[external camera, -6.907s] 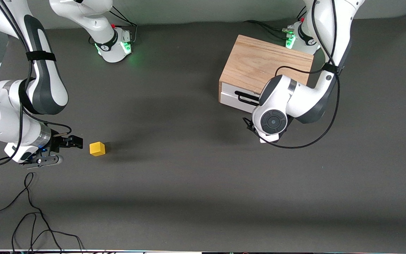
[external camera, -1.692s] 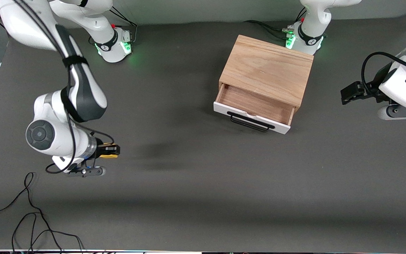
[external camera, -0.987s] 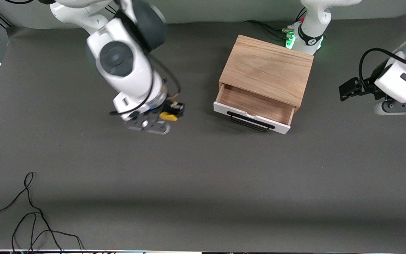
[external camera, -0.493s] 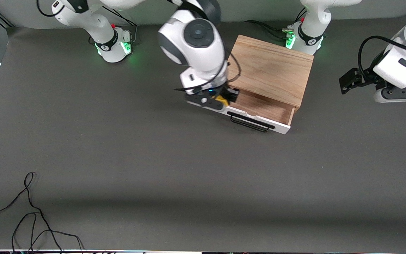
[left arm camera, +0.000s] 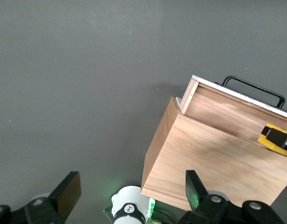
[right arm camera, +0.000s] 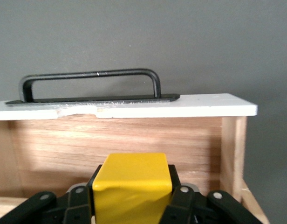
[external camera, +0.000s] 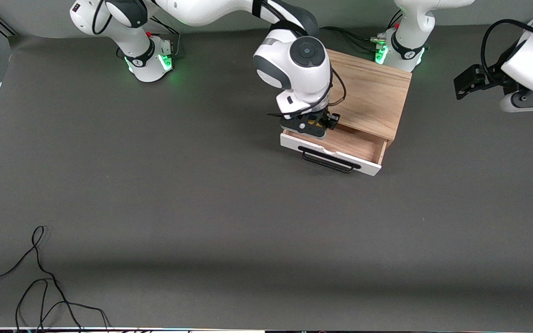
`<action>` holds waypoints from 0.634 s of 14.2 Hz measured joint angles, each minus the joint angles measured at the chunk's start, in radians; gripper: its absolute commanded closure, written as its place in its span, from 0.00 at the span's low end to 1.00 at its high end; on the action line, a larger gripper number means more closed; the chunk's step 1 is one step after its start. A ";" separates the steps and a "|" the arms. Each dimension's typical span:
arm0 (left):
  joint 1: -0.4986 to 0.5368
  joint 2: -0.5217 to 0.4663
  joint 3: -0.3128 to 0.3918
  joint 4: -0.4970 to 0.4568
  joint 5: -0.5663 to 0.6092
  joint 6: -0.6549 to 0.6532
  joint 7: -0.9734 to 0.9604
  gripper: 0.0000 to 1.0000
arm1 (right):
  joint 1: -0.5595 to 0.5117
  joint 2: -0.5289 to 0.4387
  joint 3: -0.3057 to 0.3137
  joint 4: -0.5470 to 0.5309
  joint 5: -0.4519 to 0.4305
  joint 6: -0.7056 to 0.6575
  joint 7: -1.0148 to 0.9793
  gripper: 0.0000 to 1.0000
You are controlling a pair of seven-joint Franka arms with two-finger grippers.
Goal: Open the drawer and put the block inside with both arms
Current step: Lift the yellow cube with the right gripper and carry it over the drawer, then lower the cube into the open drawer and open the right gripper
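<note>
My right gripper is to put the yellow block down on the drawer's wood bottom, close behind the drawer's white front (external camera: 314, 140) (right arm camera: 146, 146).
The wooden cabinet (external camera: 368, 92) stands near the left arm's base, and its drawer (external camera: 356, 147) is pulled out. The drawer's white front (right arm camera: 134, 111) and black bar handle (external camera: 326, 162) face the front camera. My right gripper (external camera: 315, 125) hangs over the open drawer at the end nearer the right arm's base. It is shut on the yellow block (right arm camera: 132, 186), which is above the wood floor (right arm camera: 134, 140). My left gripper (external camera: 467, 81) waits open in the air off the cabinet's side, toward the left arm's end. Its wrist view shows the cabinet (left arm camera: 213, 163), drawer (left arm camera: 227, 112) and block (left arm camera: 273, 140).
Loose black cables (external camera: 40, 277) lie on the grey table at the near corner toward the right arm's end. The two arm bases (external camera: 148, 58) (external camera: 398, 48) stand along the table's back edge, the left arm's one right beside the cabinet.
The right gripper has carried the block across the table from the right arm's end to over the open drawer. The left gripper has moved well up and away from the drawer.
</note>
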 measured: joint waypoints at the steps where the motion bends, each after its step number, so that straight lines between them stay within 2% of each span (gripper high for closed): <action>1: -0.001 0.009 -0.003 0.000 0.000 -0.004 -0.001 0.00 | 0.007 0.012 0.000 0.000 -0.004 0.010 0.003 0.84; 9: 0.000 0.024 -0.004 0.013 0.007 -0.075 -0.002 0.00 | 0.010 0.050 -0.005 0.006 -0.041 0.012 0.006 0.82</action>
